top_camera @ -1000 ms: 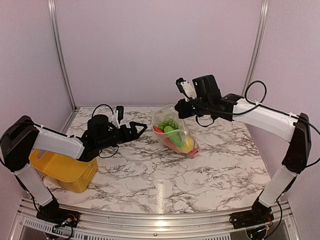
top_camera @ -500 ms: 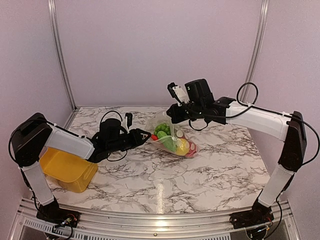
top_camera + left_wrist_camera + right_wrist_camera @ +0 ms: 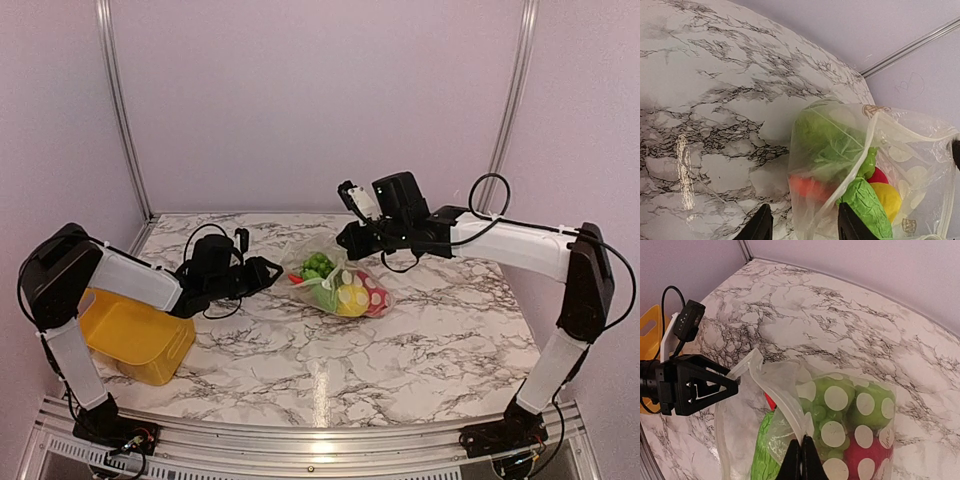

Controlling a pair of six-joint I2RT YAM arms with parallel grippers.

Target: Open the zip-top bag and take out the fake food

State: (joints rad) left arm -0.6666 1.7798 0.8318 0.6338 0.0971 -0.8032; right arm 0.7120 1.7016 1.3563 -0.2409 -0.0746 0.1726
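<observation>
Next, my left gripper moves its open fingers past the bag's near rim, which runs between them, into the bag to take the green leafy piece (image 3: 867, 209).
The zip-top bag (image 3: 372, 290) lies tilted on the marble with its mouth toward the left arm. My right gripper (image 3: 343, 243) is shut on the bag's upper zip rim (image 3: 790, 412), its fingertips pinched together (image 3: 801, 452). The fake food (image 3: 350, 297) is inside the bag: green grapes (image 3: 840, 405), a red piece, a yellow ball (image 3: 886, 197) and a long green vegetable (image 3: 867, 200). My left gripper (image 3: 805, 227) stands open at the bag's mouth. The clear near wall (image 3: 825, 150) hangs between its fingers (image 3: 762, 225), and in the top view its tip (image 3: 277, 267) sits just left of the bag.
A yellow plastic basket (image 3: 135, 340) stands at the table's left edge under the left arm. Pale walls with metal corner posts (image 3: 120, 110) close the back and sides. Bare marble table (image 3: 330, 380) spreads in front of the bag.
The right gripper has moved left and lowered the bag onto the table. The left gripper reached the bag's mouth, narrowed and drew slightly back.
</observation>
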